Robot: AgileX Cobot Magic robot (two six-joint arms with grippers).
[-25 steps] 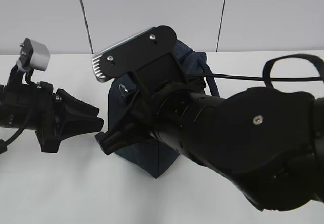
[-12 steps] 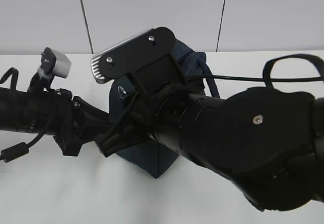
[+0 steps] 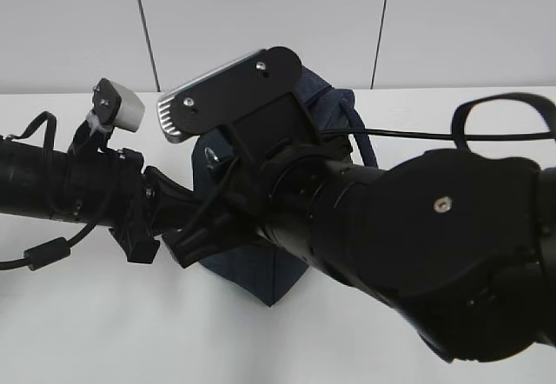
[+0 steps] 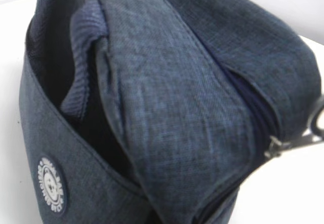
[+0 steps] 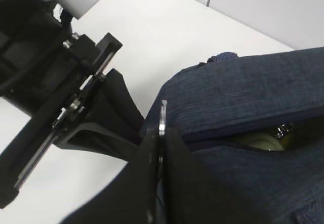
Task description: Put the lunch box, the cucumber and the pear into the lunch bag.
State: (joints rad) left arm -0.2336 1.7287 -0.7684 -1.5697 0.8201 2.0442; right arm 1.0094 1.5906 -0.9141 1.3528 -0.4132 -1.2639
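Next, I should draw the ring pull with my right gripper to the far top corner of the navy lunch bag (image 3: pixel 337 91), beside its handle, and release it only there. It's too early to let go now, as the zipper is still open.
The navy lunch bag (image 3: pixel 261 271) stands at mid-table, mostly hidden behind my right arm. My right gripper (image 5: pixel 161 133) is shut on the bag's metal ring pull (image 5: pixel 163 113) at the left end of the zipper. Through the zipper gap I see the pale green lunch box (image 5: pixel 259 142) and a yellow bit, perhaps the pear (image 5: pixel 285 137), inside the bag. The cucumber is hidden. My left gripper (image 3: pixel 181 217) is pressed against the bag's left side, right beside the right gripper (image 3: pixel 184 245). The left wrist view is filled by the bag (image 4: pixel 167 107); its own jaws do not show there.
The white table (image 3: pixel 104 332) runs to a white panelled wall (image 3: pixel 261 19) behind. A black cable (image 3: pixel 486 132) loops over my right arm. The bag's ribbed handle (image 4: pixel 83 57) and round logo patch (image 4: pixel 51 186) show in the left wrist view.
My left arm has moved right across the table until its gripper reached the bag's left side. My right arm and the bag have stayed put.
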